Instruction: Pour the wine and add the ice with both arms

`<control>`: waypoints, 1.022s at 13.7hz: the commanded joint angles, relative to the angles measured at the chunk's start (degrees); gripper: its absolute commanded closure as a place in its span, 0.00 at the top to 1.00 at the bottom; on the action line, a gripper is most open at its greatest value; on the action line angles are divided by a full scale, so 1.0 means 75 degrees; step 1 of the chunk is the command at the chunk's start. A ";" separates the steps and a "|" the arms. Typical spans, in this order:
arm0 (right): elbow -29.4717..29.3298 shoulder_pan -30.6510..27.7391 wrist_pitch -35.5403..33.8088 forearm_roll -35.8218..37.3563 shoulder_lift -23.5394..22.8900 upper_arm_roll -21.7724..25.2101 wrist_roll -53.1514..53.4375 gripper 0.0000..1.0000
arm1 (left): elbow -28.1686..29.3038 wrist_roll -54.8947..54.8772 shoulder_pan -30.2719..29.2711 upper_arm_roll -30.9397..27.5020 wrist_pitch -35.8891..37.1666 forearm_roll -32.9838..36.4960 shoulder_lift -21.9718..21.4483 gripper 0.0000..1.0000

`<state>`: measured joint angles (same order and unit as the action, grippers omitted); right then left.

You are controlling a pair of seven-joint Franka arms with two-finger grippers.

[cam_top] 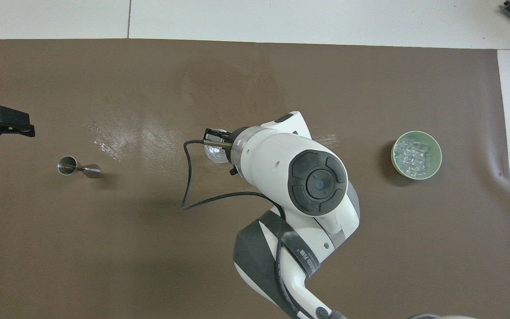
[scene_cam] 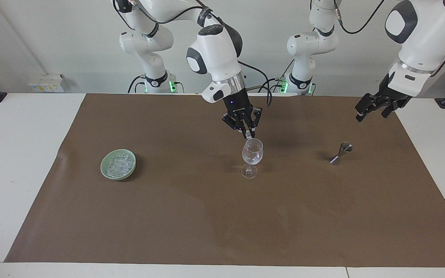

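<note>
The pale ice cube, now just above the glass's rim, will be let go by my right gripper inside the clear wine glass (cam_top: 220, 146) on the brown mat.
A clear stemmed wine glass (scene_cam: 252, 152) (cam_top: 215, 153) stands upright mid-mat. My right gripper (scene_cam: 248, 135) (cam_top: 214, 135) hangs just above its rim, shut on a small pale ice cube at its fingertips. In the overhead view the right arm covers most of the gripper. The rest of the ice (scene_cam: 119, 163) (cam_top: 415, 153) lies heaped in a green bowl (scene_cam: 103, 166) (cam_top: 394, 155) toward the right arm's end of the table. My left gripper (scene_cam: 373, 108) (cam_top: 2, 126) waits open in the air over the mat's edge at the left arm's end. The wine is out of view.
A small steel jigger (scene_cam: 340, 153) (cam_top: 78, 167) stands on the brown mat (scene_cam: 207, 216) between the glass and the left arm's end. A wet, shiny patch (cam_top: 131, 137) marks the mat beside the glass. White tabletop (scene_cam: 21, 154) surrounds the mat.
</note>
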<state>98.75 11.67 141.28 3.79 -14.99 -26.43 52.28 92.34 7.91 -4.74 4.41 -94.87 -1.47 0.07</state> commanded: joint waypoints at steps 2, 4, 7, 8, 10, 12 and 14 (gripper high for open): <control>-0.0334 0.0002 0.0170 0.0409 -0.0357 -0.0050 0.0283 0.00 | -0.0078 -0.0268 0.1051 -0.1136 0.0086 0.0043 -0.0067 1.00; -0.0450 0.0130 0.0171 0.0607 -0.0520 -0.0050 0.0458 0.00 | -0.0067 -0.0364 0.1148 -0.1327 0.0086 0.0031 -0.0067 1.00; -0.0487 0.0131 0.0171 0.0866 -0.0568 -0.0050 0.0670 0.01 | -0.0067 -0.0375 0.0703 -0.0883 0.0226 0.0031 -0.0079 1.00; -0.0487 0.0143 0.0171 0.0878 -0.0568 -0.0050 0.0670 0.02 | -0.0055 -0.0375 0.0644 -0.0812 0.0238 0.0031 -0.0079 1.00; -0.0487 0.0143 0.0171 0.0878 -0.0568 -0.0050 0.0670 0.09 | -0.0008 -0.0364 0.0375 -0.0509 0.0250 0.0031 -0.0079 1.00; -0.0487 0.0154 0.0171 0.0878 -0.0568 -0.0050 0.0670 0.10 | 0.0015 -0.0352 0.0210 -0.0331 0.0250 0.0078 -0.0091 1.00; -0.0487 0.0166 0.0171 0.0889 -0.0602 -0.0050 0.0682 0.14 | 0.0074 -0.0364 0.0233 -0.0331 0.0250 0.0137 -0.0114 1.00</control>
<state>96.39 12.86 142.00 8.69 -18.07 -26.44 55.67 92.03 5.91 -2.03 1.10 -93.71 -1.36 0.06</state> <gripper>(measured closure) 0.780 0.000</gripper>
